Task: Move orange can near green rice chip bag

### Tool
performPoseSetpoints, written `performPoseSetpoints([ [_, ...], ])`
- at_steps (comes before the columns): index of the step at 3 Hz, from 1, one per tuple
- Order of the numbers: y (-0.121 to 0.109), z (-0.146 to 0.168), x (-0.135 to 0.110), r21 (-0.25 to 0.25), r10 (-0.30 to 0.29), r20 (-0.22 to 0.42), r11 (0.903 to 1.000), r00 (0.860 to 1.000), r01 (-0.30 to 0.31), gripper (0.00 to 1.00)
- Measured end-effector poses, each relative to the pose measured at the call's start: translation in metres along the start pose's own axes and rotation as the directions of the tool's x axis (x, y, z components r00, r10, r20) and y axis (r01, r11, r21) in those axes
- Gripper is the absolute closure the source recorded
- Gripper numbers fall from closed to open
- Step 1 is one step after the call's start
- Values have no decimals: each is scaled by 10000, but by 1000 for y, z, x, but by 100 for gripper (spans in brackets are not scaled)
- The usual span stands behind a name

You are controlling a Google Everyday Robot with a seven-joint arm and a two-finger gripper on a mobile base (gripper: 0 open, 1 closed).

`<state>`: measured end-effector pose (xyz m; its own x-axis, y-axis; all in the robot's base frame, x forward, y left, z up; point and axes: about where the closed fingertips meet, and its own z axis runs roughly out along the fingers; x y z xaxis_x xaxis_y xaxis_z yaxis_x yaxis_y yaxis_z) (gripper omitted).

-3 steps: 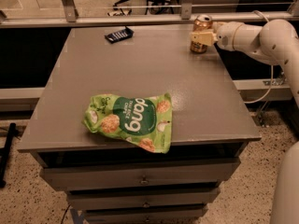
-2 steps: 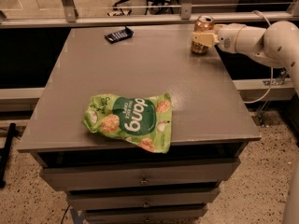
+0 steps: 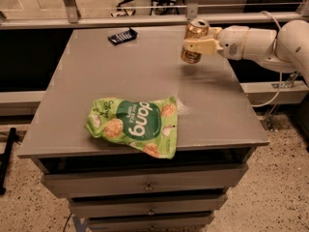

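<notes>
The robot's gripper will release the orange can upright on the grey tabletop (image 3: 183, 119), against the end of the green rice chip bag on the arm side.
The orange can (image 3: 195, 32) is upright near the table's back right, lifted a little above the grey tabletop (image 3: 145, 76). My gripper (image 3: 197, 45) reaches in from the right and is shut on the can, one finger across its front. The green rice chip bag (image 3: 134, 124) lies flat near the table's front edge, left of centre, well apart from the can and nearer to me.
A small black flat packet (image 3: 122, 36) lies at the back of the table, left of the can. My white arm (image 3: 260, 45) extends over the table's right edge. Drawers (image 3: 145, 183) sit below the tabletop. A metal rail (image 3: 145, 19) runs behind the table.
The gripper has moved left and toward the front with the can, lifting it off the back right corner of the table. The bag and packet have not moved.
</notes>
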<state>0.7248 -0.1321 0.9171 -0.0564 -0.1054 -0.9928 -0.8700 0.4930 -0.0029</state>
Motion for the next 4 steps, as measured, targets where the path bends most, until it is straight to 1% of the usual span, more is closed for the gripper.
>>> performPoseSetpoints([
  [1, 11, 5, 2, -386, 6, -64, 9993, 10000, -8, 100],
  [2, 11, 5, 2, -395, 8, -63, 9992, 10000, -11, 100],
  [3, 26, 1, 5, -961, -75, -478, 9954, 9988, 28, 100],
  [4, 65, -17, 8, -1891, -225, -1091, 9820, 9938, 14, 100],
])
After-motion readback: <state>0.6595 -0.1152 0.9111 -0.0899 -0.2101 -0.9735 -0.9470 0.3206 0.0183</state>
